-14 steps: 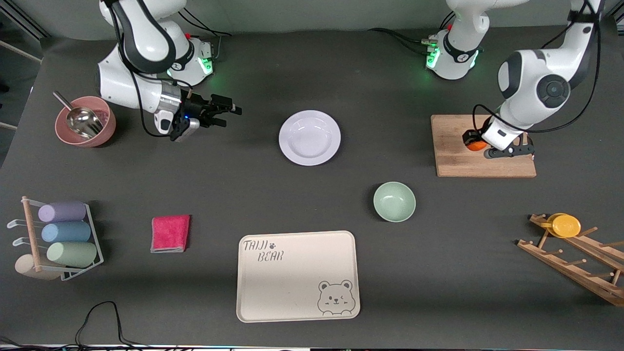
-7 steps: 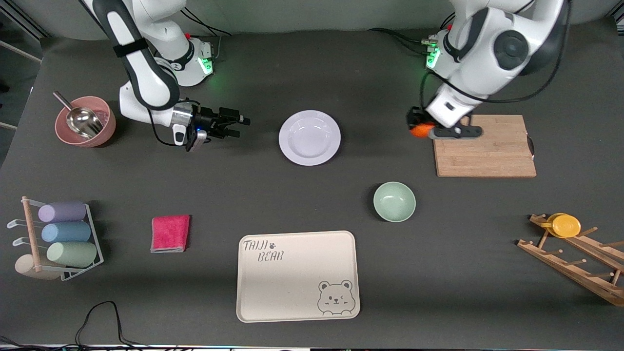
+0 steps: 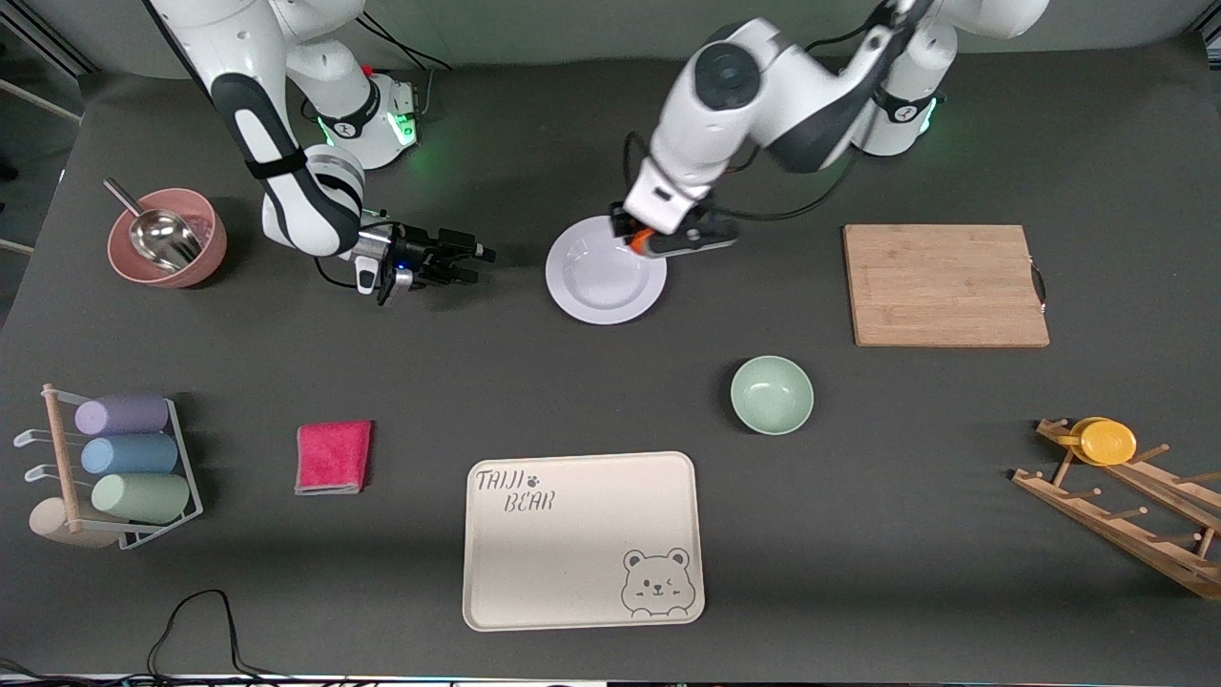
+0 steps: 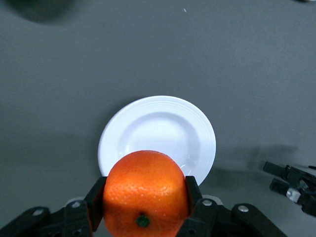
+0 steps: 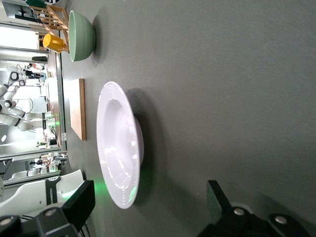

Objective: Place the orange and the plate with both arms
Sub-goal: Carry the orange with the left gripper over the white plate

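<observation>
My right gripper will grip the plate's rim (image 3: 550, 276) (image 5: 139, 159) at the side it points to, across from the orange in my left gripper.
The pale lavender-white plate (image 3: 603, 277) lies on the dark table mat near the middle, and also shows in the left wrist view (image 4: 163, 128) and the right wrist view (image 5: 118, 148). My left gripper (image 3: 641, 240) is shut on the orange (image 3: 642, 239), held over the plate's rim toward the left arm's end. The orange (image 4: 144, 195) fills the space between the black fingers (image 4: 95, 200). My right gripper (image 3: 477, 260) is open and empty, low over the table beside the plate toward the right arm's end, pointing at it (image 5: 148, 207).
A wooden cutting board (image 3: 944, 283) lies toward the left arm's end. A mint-green bowl (image 3: 772, 394) and the cream bear tray (image 3: 582, 539) are nearer the camera. A pink bowl with a scoop (image 3: 167, 237), red cloth (image 3: 333, 456), cup rack (image 3: 114, 468) and wooden rack with yellow cup (image 3: 1107, 444) stand around.
My left gripper carried the orange off the cutting board across to over the plate's rim. My right gripper moved closer to the plate.
</observation>
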Controlling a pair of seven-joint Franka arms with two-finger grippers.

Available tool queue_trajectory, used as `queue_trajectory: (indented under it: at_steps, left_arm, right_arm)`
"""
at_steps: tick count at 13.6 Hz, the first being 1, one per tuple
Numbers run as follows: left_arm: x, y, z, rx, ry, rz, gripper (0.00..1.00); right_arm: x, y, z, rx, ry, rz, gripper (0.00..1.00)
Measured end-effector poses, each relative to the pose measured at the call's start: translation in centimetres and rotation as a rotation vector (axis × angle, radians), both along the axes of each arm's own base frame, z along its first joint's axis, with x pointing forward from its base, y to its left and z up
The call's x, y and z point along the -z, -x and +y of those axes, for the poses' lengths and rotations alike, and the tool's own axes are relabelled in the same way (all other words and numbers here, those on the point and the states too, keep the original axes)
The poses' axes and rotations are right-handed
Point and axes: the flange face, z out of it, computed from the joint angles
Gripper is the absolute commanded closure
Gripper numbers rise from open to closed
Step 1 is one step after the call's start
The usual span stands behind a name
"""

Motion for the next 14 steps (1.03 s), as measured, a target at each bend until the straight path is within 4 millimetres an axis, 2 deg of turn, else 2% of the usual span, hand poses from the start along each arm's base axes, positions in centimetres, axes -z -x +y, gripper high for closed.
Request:
queue_trajectory:
  at_steps: [2, 3, 5, 10, 12, 14]
  left_arm:
    - [4.0, 1.7, -2.3, 0.019, -0.052, 0.005, 1.00]
    - [5.3, 2.6, -3.0, 0.025, -0.082, 0.005, 1.00]
    - [7.0, 4.0, -4.1, 0.030, -0.127, -0.020, 1.00]
    - [11.5, 5.8, -6.0, 0.041, -0.131, -0.046, 1.00]
    - [13.4, 6.8, -6.6, 0.055, -0.139, -0.045, 1.00]
    - [14.6, 7.5, -7.3, 0.058, -0.125, -0.065, 1.00]
  right_arm:
    - [1.0, 0.3, -0.1, 0.003, 0.003, 0.013, 0.00]
    - [1.3, 0.3, -0.1, 0.004, 0.005, 0.018, 0.00]
    - [1.6, 0.2, 0.1, 0.003, -0.005, 0.021, 0.00]
    - [2.5, 0.3, 0.0, 0.003, -0.038, 0.010, 0.02]
    - [2.8, 0.4, 0.0, 0.004, -0.043, 0.006, 0.17]
    - [3.0, 0.4, 0.1, 0.004, -0.047, 0.008, 0.37]
